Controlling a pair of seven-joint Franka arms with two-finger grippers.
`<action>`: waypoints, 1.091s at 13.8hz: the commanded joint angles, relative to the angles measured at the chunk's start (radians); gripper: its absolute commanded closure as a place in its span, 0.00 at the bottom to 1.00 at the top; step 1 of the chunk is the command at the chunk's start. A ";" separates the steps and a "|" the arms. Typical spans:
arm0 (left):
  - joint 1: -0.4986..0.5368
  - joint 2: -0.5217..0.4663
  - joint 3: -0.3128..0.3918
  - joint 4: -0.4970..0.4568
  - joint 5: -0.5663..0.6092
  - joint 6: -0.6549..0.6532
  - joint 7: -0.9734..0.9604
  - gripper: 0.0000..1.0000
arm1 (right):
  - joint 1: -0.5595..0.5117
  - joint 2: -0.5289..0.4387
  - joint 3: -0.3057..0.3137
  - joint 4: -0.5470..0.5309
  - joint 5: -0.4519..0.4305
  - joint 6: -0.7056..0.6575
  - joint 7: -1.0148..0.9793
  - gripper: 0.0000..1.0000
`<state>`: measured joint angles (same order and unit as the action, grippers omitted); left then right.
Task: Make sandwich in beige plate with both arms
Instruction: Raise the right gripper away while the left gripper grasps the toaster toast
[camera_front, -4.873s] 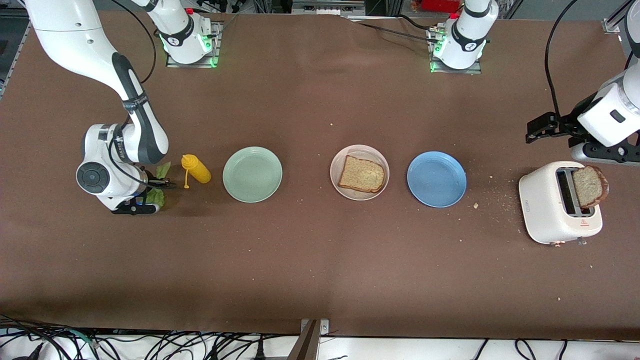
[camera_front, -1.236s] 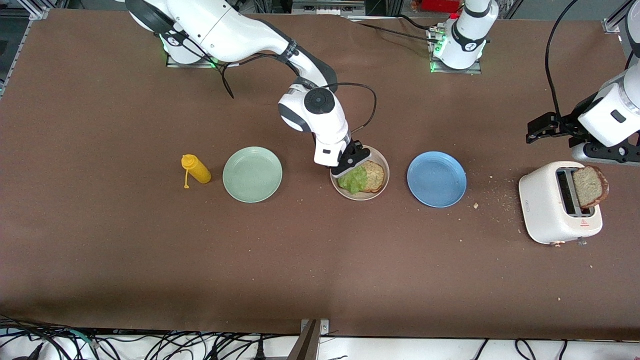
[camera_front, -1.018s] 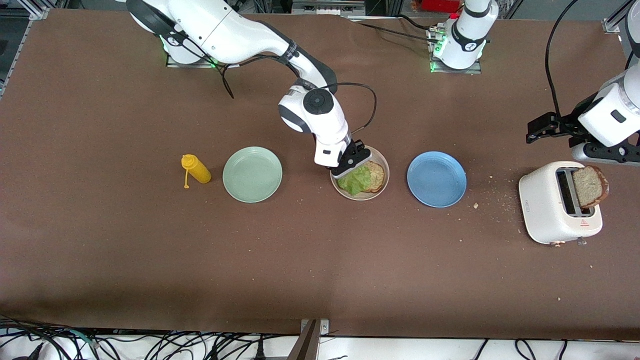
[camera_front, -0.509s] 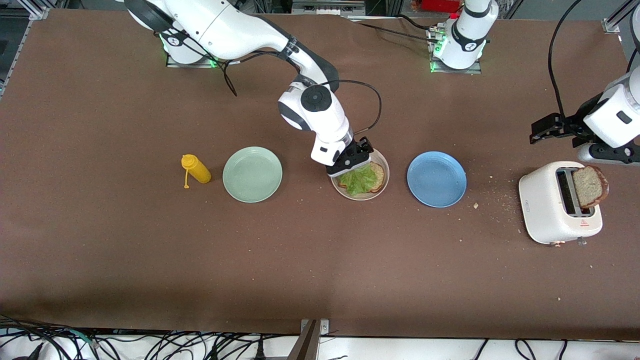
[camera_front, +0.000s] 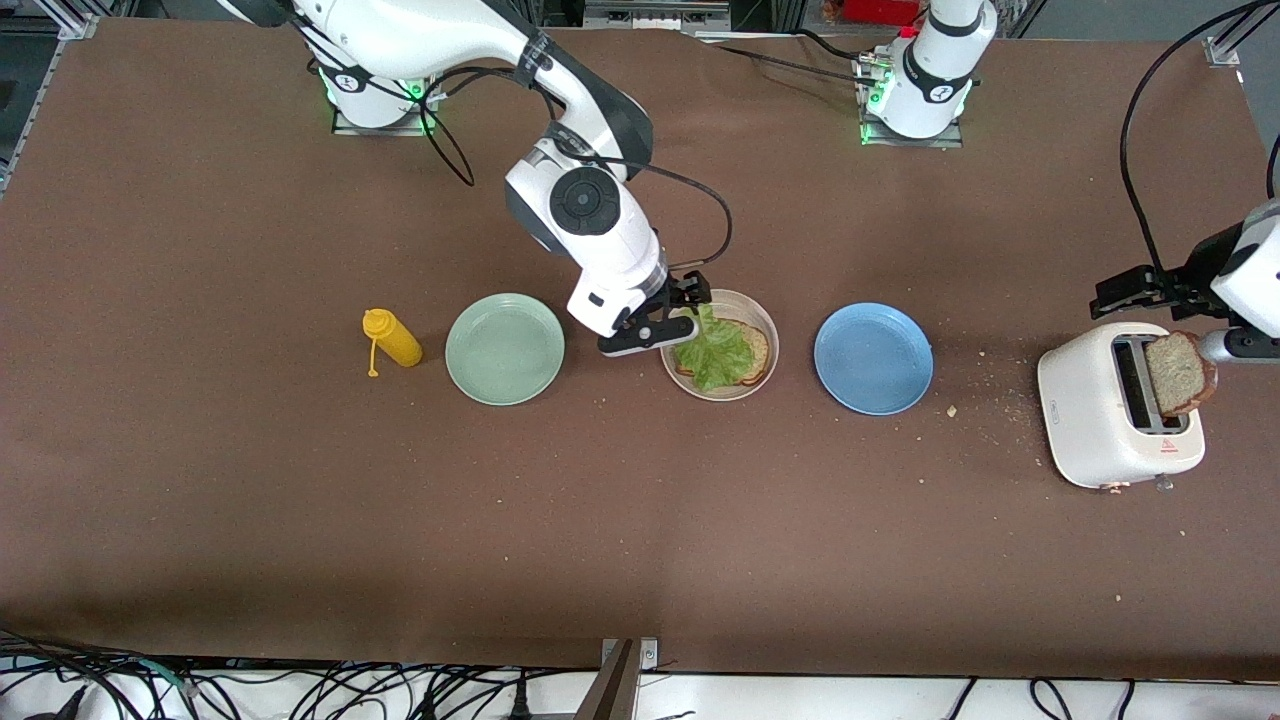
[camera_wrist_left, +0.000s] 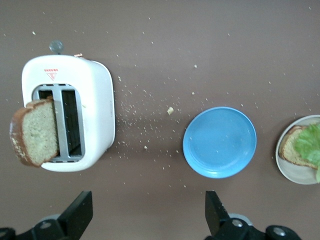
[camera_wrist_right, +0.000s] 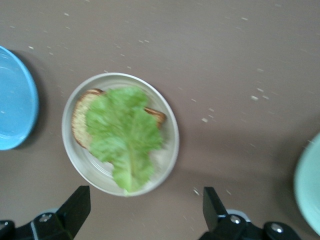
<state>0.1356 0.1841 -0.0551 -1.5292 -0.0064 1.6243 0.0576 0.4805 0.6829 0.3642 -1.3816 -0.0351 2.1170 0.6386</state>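
Note:
The bread slice sticks out of the white toaster, and I need to move my left gripper to it next and close on the slice's top edge (camera_front: 1207, 377) (camera_wrist_left: 18, 133).
The beige plate (camera_front: 768, 322) holds one bread slice (camera_front: 752, 352) with a ruffled green lettuce leaf (camera_front: 714, 352) lying on top. My right gripper (camera_front: 664, 318) hangs open and empty over the plate's rim on the mint-plate side. In the right wrist view the lettuce (camera_wrist_right: 123, 136) covers most of the bread (camera_wrist_right: 79, 126) in the plate (camera_wrist_right: 170, 131). A second bread slice (camera_front: 1180, 372) sticks out of the white toaster (camera_front: 1100, 410). My left gripper (camera_front: 1112, 296) is open and empty over the table beside the toaster (camera_wrist_left: 97, 100), apart from that slice (camera_wrist_left: 36, 133).
A mint-green plate (camera_front: 505, 348) and a yellow squeeze bottle (camera_front: 392, 338) lie toward the right arm's end. A blue plate (camera_front: 873, 358) sits between the beige plate and the toaster. Crumbs dot the table around the toaster.
My right gripper opened, left the lettuce on the bread, and drew up and away toward the mint plate. My left gripper shifted closer over the toaster.

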 joint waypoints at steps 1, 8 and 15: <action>0.064 0.055 0.001 0.043 0.006 0.005 0.111 0.00 | -0.048 -0.075 0.004 -0.037 0.020 -0.154 0.010 0.00; 0.226 0.242 0.003 0.075 0.006 0.212 0.290 0.00 | -0.172 -0.248 -0.099 -0.169 0.009 -0.318 -0.110 0.00; 0.294 0.310 0.000 0.064 0.008 0.284 0.312 0.31 | -0.264 -0.387 -0.257 -0.221 0.011 -0.348 -0.437 0.00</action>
<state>0.4143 0.4787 -0.0425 -1.4908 -0.0063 1.9027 0.3459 0.2247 0.3572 0.1436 -1.5509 -0.0350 1.7656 0.2867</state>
